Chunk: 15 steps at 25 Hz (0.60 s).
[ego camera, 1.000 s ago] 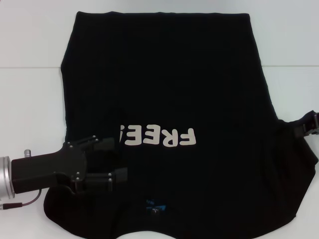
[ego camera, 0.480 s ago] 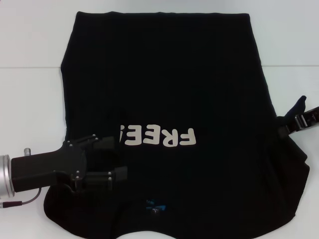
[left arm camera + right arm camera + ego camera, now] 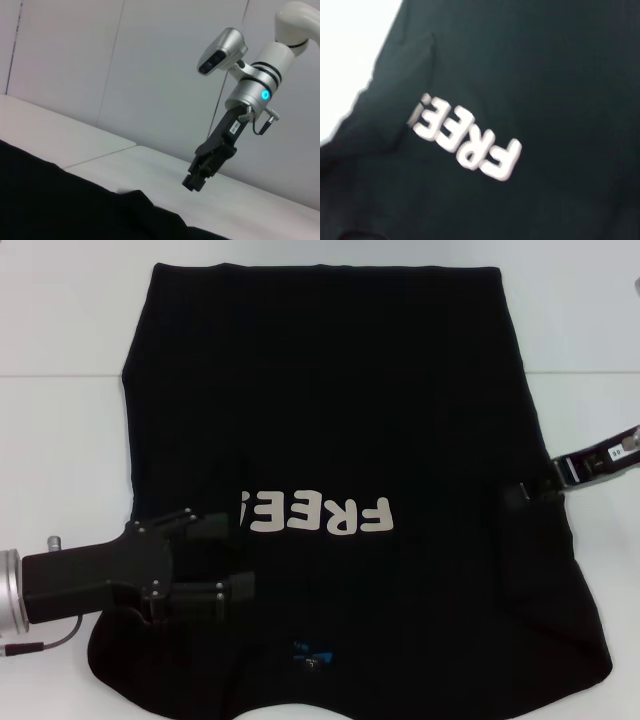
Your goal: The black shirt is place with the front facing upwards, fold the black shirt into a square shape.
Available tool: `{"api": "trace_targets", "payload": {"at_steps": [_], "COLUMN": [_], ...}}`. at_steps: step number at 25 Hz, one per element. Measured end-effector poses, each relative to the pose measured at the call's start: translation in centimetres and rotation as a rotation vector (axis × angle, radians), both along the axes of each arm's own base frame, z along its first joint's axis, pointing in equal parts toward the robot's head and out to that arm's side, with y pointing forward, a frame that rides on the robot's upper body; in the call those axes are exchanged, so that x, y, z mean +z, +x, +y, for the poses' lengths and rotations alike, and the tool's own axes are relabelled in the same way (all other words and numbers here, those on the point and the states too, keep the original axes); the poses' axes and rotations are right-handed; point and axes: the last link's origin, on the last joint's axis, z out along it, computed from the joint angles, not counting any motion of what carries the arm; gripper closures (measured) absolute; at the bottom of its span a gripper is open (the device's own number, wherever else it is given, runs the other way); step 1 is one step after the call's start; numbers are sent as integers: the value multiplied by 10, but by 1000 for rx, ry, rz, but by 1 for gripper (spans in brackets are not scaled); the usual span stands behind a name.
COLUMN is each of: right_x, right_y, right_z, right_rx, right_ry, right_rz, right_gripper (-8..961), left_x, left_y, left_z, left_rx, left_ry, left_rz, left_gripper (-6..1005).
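The black shirt's outer shoulder edge (image 3: 103,624), on the exclamation mark's side, just above the shirt's curved front corner, is the next thing my left gripper needs to close on.
The black shirt (image 3: 330,410) lies flat on the white table (image 3: 60,440), its white "FREE!" lettering (image 3: 320,515) facing up and its small blue neck label (image 3: 310,652) near the front edge. My left gripper (image 3: 240,557) rests low over the shirt's left shoulder area, open, with nothing seen between its fingers. At the shirt's right edge my right gripper (image 3: 535,485) hangs above the cloth; the left wrist view shows that gripper (image 3: 194,181) with no cloth hanging from it. The right sleeve (image 3: 535,560) is turned in over the body. The right wrist view looks down on the lettering (image 3: 467,145).
Bare white table surrounds the shirt on the left, on the right (image 3: 600,420) and at the back (image 3: 320,252). A seam in the table (image 3: 60,375) runs across behind the shirt's middle. A pale wall (image 3: 150,65) stands beyond the table.
My right gripper moved inward and a little away from me, carrying the right sleeve, which now lies folded onto the shirt's body. The left gripper stayed put.
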Motion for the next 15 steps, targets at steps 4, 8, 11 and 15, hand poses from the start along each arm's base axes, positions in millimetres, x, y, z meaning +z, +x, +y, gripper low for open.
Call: {"api": "trace_targets", "payload": {"at_steps": [4,8,11,15], "right_x": [0,5,8,-1], "right_y": [0,12,27,52], "right_z": [-1,-8,-21,-53], "right_rx": [6,33,134,351], "right_ry": [18,54,105,211], "right_rz": [100,227,336,447], "right_gripper": [684,596,472,302], "left_x": [0,7,21,40], "left_y": [-1,-3,-7,-17], "left_z": [0,1,6,13], "left_rx": [14,75,199,395], "left_ry": [2,9,-3,-74], "left_rz": [-1,-53,-122,-180], "left_gripper": [49,49,50,49]}}
